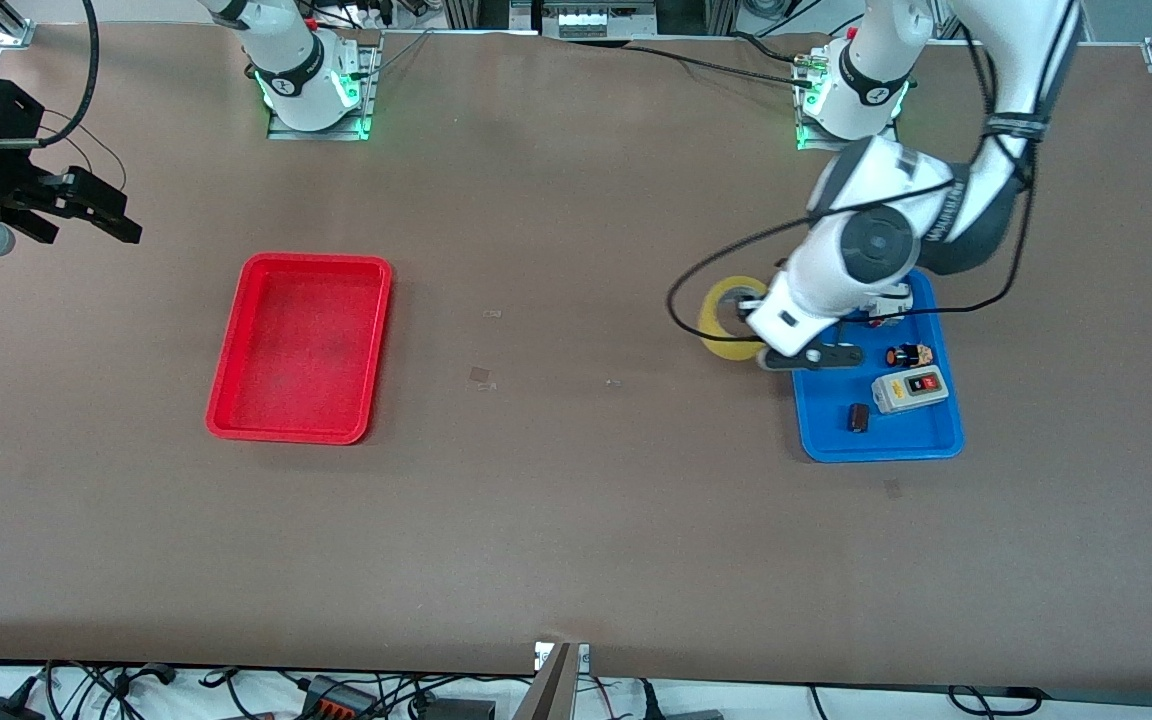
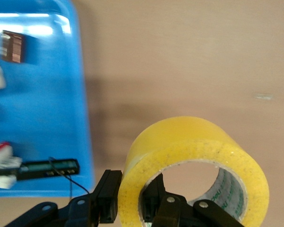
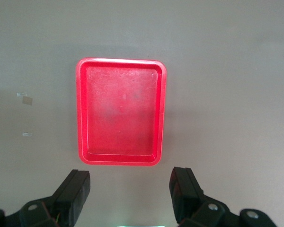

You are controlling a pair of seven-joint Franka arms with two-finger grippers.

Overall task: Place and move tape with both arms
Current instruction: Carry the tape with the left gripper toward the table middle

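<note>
The robot's left gripper will release the tape on the bare table (image 1: 543,341) between the red tray and the blue tray.
The tape (image 1: 719,322) is a yellow ring. My left gripper (image 1: 751,330) is shut on its wall and holds it well above the table, beside the blue tray's (image 1: 876,440) edge that faces the right arm's end. In the left wrist view the left gripper (image 2: 131,198) has one finger outside the tape (image 2: 194,146) and one inside its hole. My right gripper (image 1: 86,212) waits open and empty in the air at the right arm's end of the table. In the right wrist view the right gripper (image 3: 130,196) points toward the red tray (image 3: 83,109).
The empty red tray (image 1: 226,400) lies toward the right arm's end. The blue tray holds a grey switch box (image 1: 909,390), a small dark part (image 1: 858,417) and another small part (image 1: 908,354). The blue tray (image 2: 47,94) also shows in the left wrist view.
</note>
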